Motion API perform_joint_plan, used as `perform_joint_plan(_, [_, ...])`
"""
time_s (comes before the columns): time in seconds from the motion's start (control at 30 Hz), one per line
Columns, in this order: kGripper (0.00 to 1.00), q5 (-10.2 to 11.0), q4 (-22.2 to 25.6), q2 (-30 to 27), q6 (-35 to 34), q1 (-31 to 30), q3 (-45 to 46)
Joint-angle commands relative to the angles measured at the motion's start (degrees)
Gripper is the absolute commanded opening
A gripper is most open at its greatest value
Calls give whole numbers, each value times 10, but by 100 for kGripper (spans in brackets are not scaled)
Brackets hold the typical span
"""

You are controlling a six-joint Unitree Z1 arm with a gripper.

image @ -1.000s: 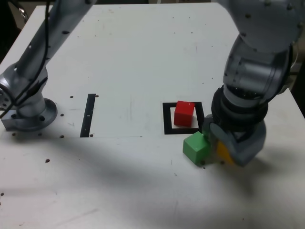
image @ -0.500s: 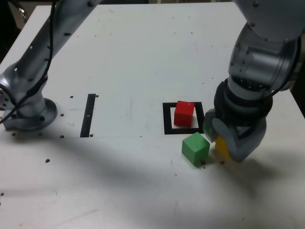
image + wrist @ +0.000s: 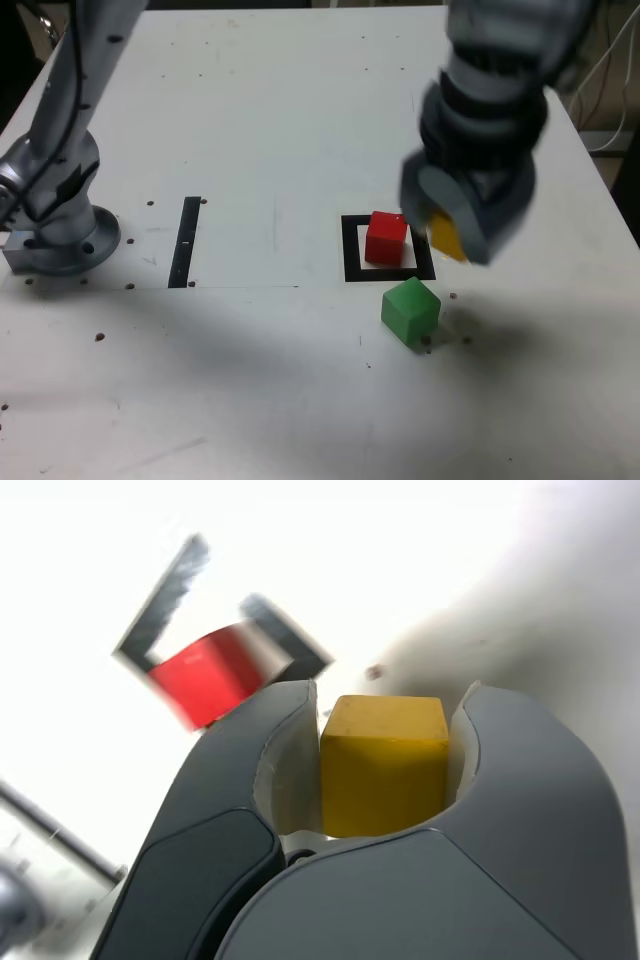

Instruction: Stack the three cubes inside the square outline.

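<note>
The robot's gripper will release the yellow cube on top of the red cube (image 3: 391, 212) (image 3: 206, 676) inside the black outline.
My gripper (image 3: 452, 228) is shut on the yellow cube (image 3: 446, 237), lifted off the table just to the exterior view's right of the square outline (image 3: 352, 248). The wrist view shows the yellow cube (image 3: 383, 762) clamped between both jaws of the gripper (image 3: 385, 770). The red cube (image 3: 386, 238) sits inside the outline, also seen blurred as the red cube (image 3: 205, 673) with the outline (image 3: 160, 608) around it. The green cube (image 3: 410, 311) rests on the table in front of the outline, apart from it.
A straight black strip (image 3: 185, 241) lies on the white table (image 3: 280, 120) to the exterior view's left. The arm's base (image 3: 60, 235) stands at the far left. Small dark screw holes dot the table surface.
The gripper closed on the yellow cube beside the green cube, then lifted it up and back toward the outline. Red cube unmoved; the green cube shifted slightly.
</note>
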Motion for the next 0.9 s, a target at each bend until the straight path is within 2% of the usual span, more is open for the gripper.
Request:
perform_joint_plan(0.0, [12,-3,11,-21,-30,13,21])
perform_joint_plan(0.17, [12,-12,13,-62,-115,51,93])
perform_joint_plan(0.33, [12,-19,-1,-97,-166,80,159])
perform_joint_plan(0.6, [12,-46,-81,-126,-174,109,236])
perform_joint_plan(0.87, [12,-49,-120,-119,-171,118,272])
